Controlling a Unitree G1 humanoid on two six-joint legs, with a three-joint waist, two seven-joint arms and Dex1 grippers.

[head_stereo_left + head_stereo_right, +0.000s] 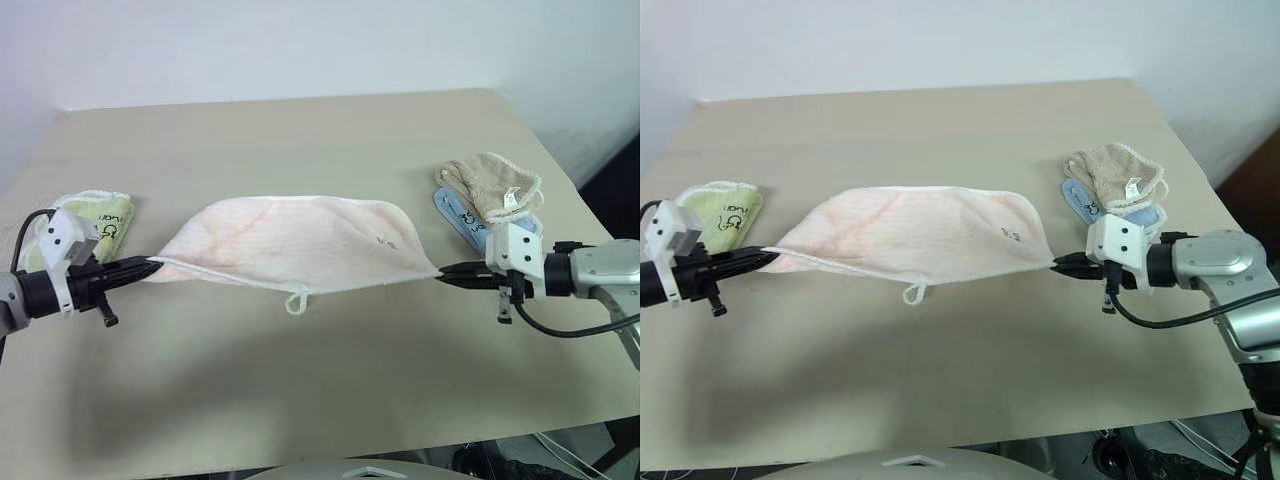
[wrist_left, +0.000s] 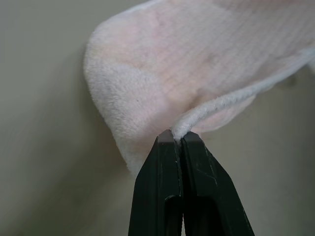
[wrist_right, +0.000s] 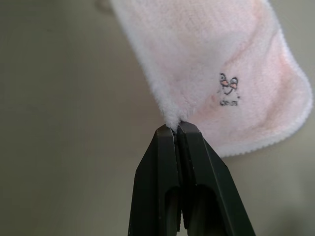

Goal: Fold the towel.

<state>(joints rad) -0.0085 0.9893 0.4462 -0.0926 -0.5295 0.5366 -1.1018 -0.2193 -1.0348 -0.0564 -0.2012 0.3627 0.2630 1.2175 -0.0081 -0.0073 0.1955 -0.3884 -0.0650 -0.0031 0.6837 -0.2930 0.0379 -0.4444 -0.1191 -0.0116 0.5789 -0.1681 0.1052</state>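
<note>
I will let go of the pale pink towel's corner at its far edge (image 1: 424, 204) with my right gripper, beside the blue cloth.
The pale pink towel (image 1: 295, 245) is stretched between my two grippers over the middle of the beige table (image 1: 320, 400), folded over on itself with its far edge curved. A small white loop (image 1: 296, 301) hangs from its near edge, and a small dark printed mark (image 3: 228, 89) sits near its right end. My left gripper (image 1: 152, 267) is shut on the towel's left corner (image 2: 176, 133). My right gripper (image 1: 444, 272) is shut on the right corner (image 3: 172, 119).
A light green folded cloth (image 1: 105, 215) lies at the table's left edge behind my left gripper. A beige cloth with white trim (image 1: 490, 185) rests on a blue cloth (image 1: 458, 213) at the right, behind my right gripper.
</note>
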